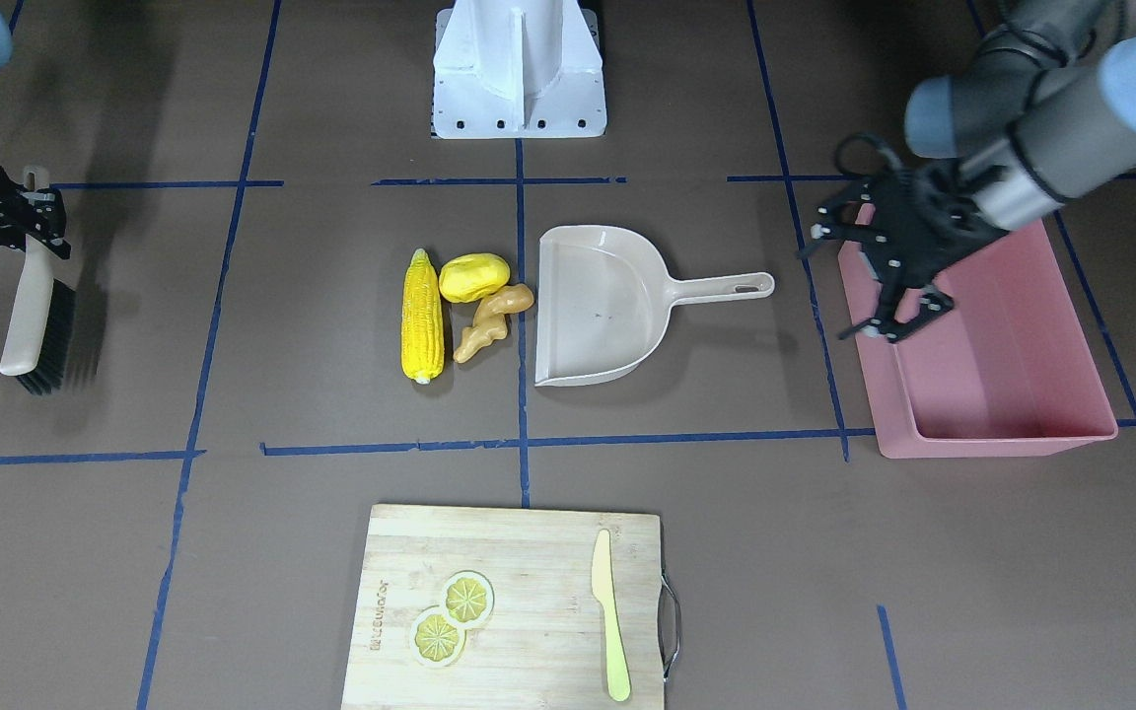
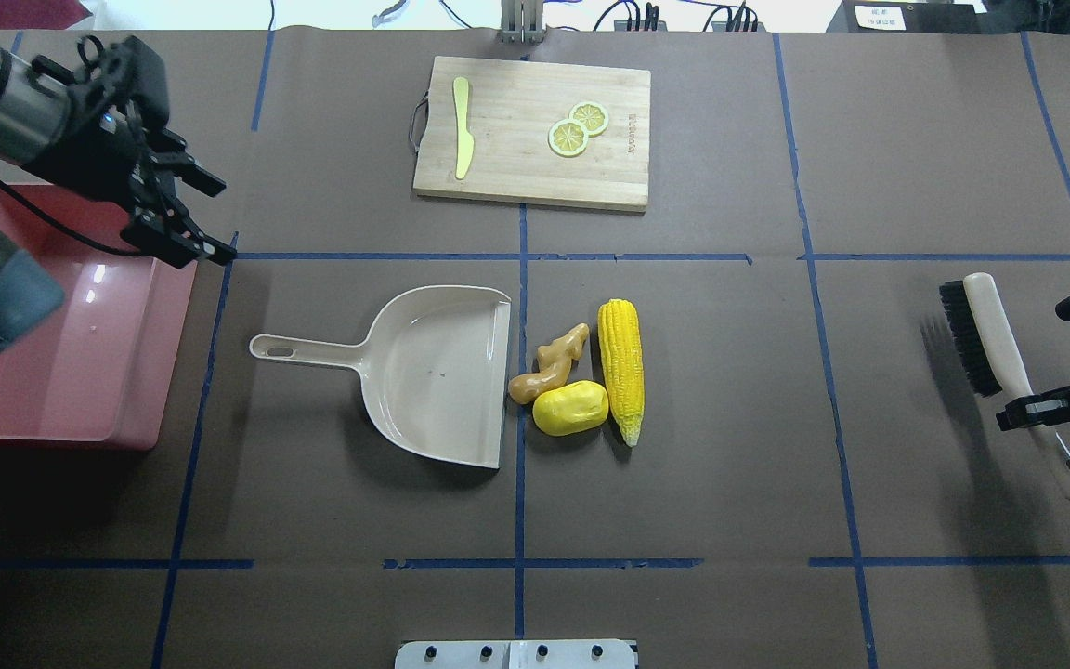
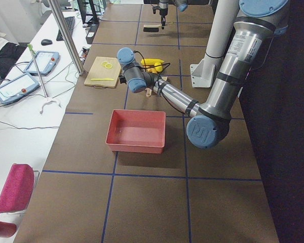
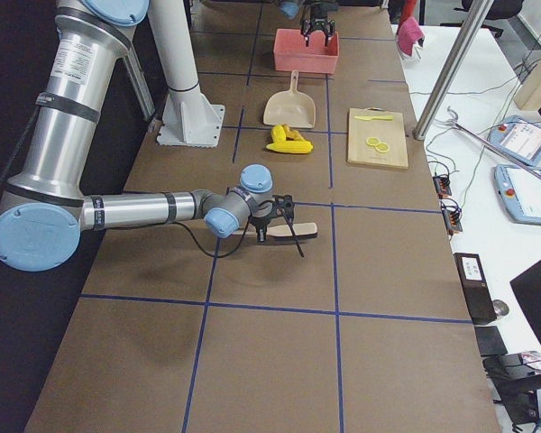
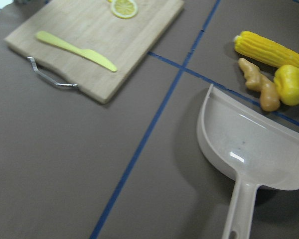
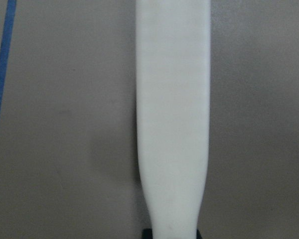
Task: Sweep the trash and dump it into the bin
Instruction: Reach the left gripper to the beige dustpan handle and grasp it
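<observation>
The robot's left gripper should next move to the beige dustpan's handle (image 1: 715,288) (image 5: 241,207) and close there, between the dustpan's scoop and the hole at the handle's end.
The trash lies together mid-table: a yellow corn cob (image 1: 422,316), a yellow potato-like piece (image 1: 474,277) and a tan ginger root (image 1: 491,320). They sit just off the open lip of a beige dustpan (image 1: 598,306), which is empty. The pink bin (image 1: 1002,375) stands beyond the dustpan's handle and is empty. My left gripper (image 1: 901,320) is open and empty, above the bin's rim on the dustpan side. My right gripper (image 1: 40,222) is shut on the handle of a black-bristled brush (image 1: 31,306), far from the trash at the other end of the table.
A wooden cutting board (image 1: 529,592) with a yellow-green toy knife (image 1: 610,621) and two lemon slices (image 1: 455,616) lies at the table's far side from me. The robot's white base (image 1: 519,69) is behind the trash. Blue tape lines cross the brown table.
</observation>
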Controlling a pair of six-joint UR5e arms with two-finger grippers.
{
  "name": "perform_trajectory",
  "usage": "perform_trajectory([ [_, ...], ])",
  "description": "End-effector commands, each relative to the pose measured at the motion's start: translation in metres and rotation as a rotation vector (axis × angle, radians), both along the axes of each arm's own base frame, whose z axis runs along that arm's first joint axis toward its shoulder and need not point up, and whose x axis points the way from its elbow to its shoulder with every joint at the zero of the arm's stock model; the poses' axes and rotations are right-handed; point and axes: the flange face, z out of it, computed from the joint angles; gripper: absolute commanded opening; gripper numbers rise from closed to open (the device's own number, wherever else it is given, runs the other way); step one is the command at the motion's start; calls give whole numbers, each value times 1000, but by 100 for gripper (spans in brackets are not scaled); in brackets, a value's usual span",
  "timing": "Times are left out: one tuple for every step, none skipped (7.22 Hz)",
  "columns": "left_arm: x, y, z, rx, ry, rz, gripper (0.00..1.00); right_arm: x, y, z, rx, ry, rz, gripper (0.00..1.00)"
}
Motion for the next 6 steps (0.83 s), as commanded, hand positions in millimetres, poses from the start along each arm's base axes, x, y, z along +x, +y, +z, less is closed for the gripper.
perform_trajectory([
  [66, 42, -6, 97, 10, 147, 100, 0, 0, 0, 0, 1, 0, 0],
  [81, 49, -4, 123, -12, 124, 100, 1, 0, 0, 1, 0, 2, 0],
  [106, 62, -3, 152, -40, 103, 100, 1, 0, 0, 1, 0, 2, 0],
  [119, 69, -2, 169, -52, 98, 100, 1, 0, 0, 1, 0, 2, 0],
  [120, 71, 3, 245, -55, 129, 100, 1, 0, 1, 0, 1, 2, 0],
  [122, 71, 9, 264, -63, 140, 100, 1, 0, 1, 0, 1, 2, 0],
])
